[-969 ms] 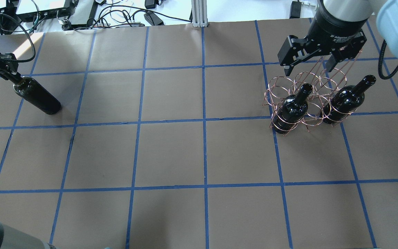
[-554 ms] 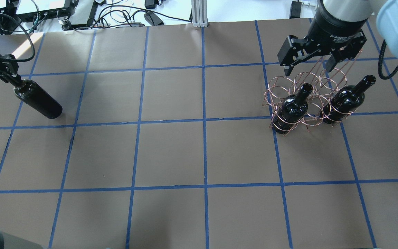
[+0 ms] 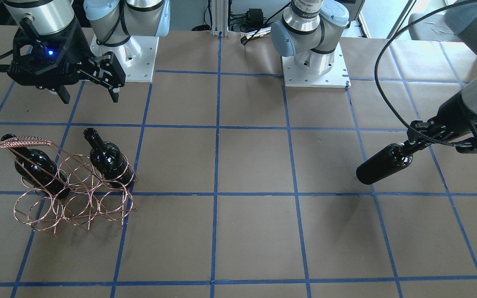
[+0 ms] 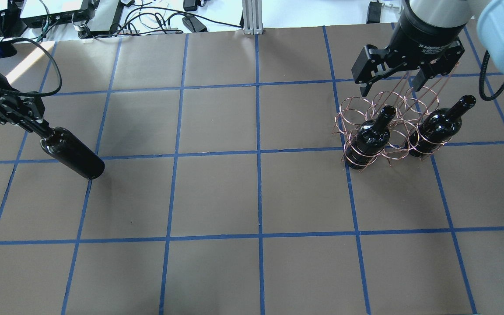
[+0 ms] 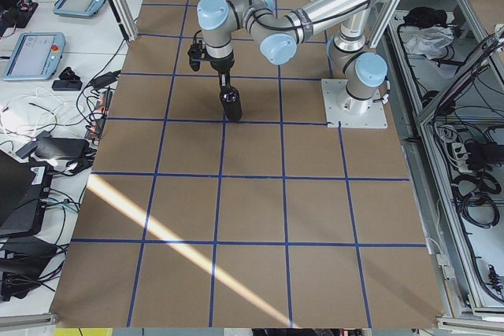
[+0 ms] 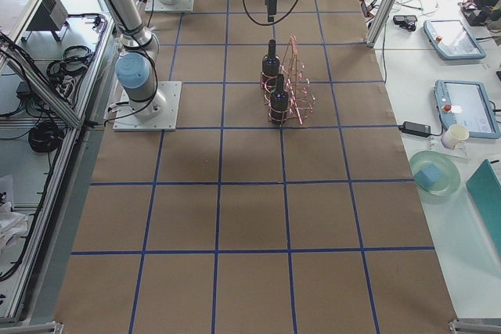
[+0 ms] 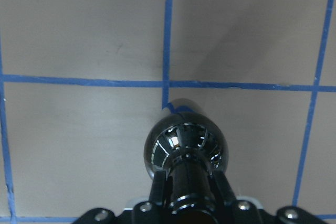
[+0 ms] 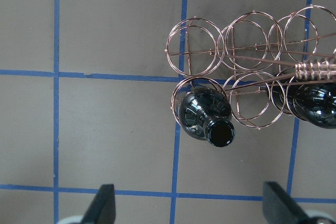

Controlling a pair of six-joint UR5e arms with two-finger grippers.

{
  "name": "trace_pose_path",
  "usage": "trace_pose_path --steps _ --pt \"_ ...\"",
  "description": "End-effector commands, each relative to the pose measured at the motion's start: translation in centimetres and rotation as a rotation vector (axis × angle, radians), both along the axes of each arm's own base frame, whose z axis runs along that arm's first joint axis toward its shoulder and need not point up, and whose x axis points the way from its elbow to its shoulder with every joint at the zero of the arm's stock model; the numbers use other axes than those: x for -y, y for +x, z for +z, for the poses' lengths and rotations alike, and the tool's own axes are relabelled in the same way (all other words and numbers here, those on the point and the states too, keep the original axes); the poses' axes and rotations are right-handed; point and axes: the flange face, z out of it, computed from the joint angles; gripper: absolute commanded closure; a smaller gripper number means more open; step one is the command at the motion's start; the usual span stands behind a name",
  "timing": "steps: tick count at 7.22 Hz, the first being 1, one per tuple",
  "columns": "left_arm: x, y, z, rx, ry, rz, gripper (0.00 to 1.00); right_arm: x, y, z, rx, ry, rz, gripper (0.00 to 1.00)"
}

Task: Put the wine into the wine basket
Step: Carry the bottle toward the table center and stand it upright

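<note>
The robot's left gripper should set the black wine bottle upright on the bare square (image 3: 248, 148) in the middle of the table, near the square's robot-side blue tape line.
My left gripper (image 4: 37, 125) is shut on the neck of a glossy black wine bottle (image 4: 73, 154). The bottle hangs base-down at the table's left, and its shadow lies apart from it. It also shows in the front view (image 3: 382, 164) and in the left wrist view (image 7: 185, 148). The copper wire wine basket (image 4: 351, 114) stands at the far right. It holds two look-alike bottles (image 4: 371, 134) (image 4: 436, 126) in its near row. My right gripper (image 4: 390, 86) hovers open and empty above the basket (image 8: 195, 51).
The table is brown paper with a blue tape grid (image 4: 258, 153). Cables and electronics (image 4: 103, 17) lie past its far edge. The robot bases (image 3: 315, 62) stand on the robot's side. The basket's braided handle (image 3: 25, 142) sticks up under my right gripper.
My left gripper has carried the bottle rightward and toward the robot's side of the table. The right gripper, the basket and its two bottles have not moved.
</note>
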Motion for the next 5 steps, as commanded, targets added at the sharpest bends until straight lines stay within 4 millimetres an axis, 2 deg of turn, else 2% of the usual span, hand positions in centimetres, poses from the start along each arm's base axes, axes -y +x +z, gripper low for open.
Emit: trace_pose_path --steps 1,2,4,5 --pt "-1.7 -11.1 1.3 0.021 -0.01 0.11 1.0 0.0 0.0 0.1 0.0 -0.001 0.0 0.0" --pt "-2.4 -16.8 1.3 0.031 0.001 0.155 1.0 0.1 0.0 -0.1 0.002 0.002 0.0 0.0" --pt "-5.8 -27.9 2.0 0.036 -0.012 0.175 1.0 0.0 0.0 0.0 0.002 -0.001 0.0 0.0" --pt "-7.6 -32.3 1.5 0.051 -0.005 0.144 1.0 0.1 0.0 -0.1 0.0 0.002 0.0 0.0"
